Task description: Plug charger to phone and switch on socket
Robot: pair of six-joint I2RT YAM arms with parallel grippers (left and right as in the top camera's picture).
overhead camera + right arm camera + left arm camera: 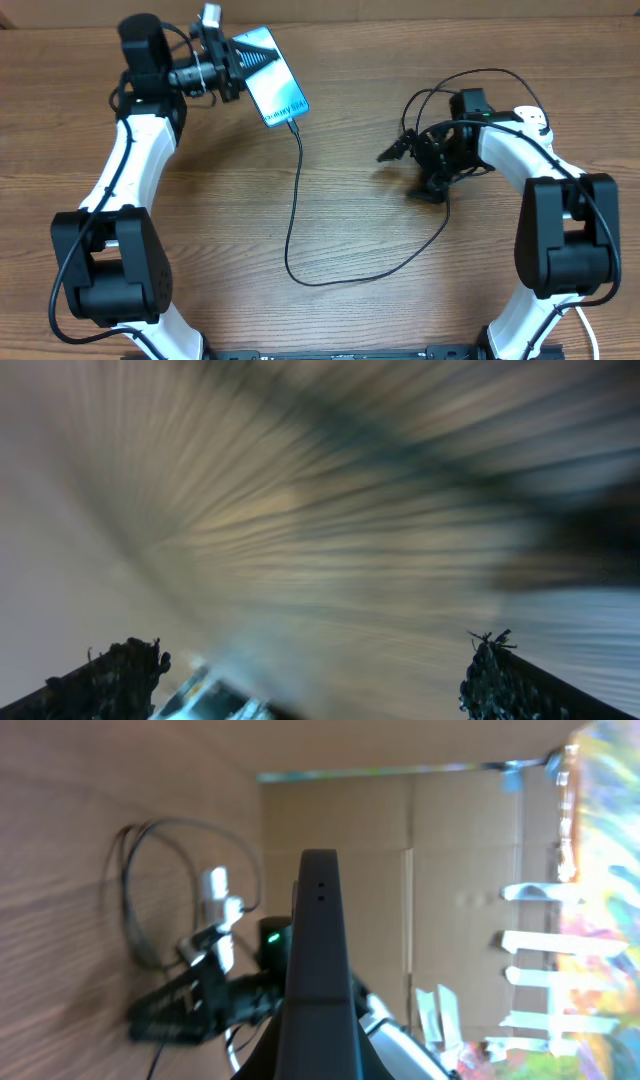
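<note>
My left gripper is going to let go of the phone on the bare wood inside the charger cable's loop (331, 191), close to the hanging part of the cable. The phone is now tilted above the table.
The phone (272, 78), with a light blue screen, is held tilted above the table at the back left. My left gripper (236, 66) is shut on its far short end. In the left wrist view the phone shows edge-on as a dark slab (318, 960) between the jaws. The charger, a thin black cable (292, 215), has its tip in the phone's near end, hangs down, loops over the table and runs under my right gripper (412, 172). It loops on from there to its white plug at the back right. My right gripper (320, 680) is open and empty. The socket is at the back right, partly under the right arm.
The right wrist view is smeared by motion; a pale blurred shape (215, 700) sits low between the fingers. The charger's black cable loops on the table behind the right arm's wrist. The tabletop (400, 300) is brown wood.
</note>
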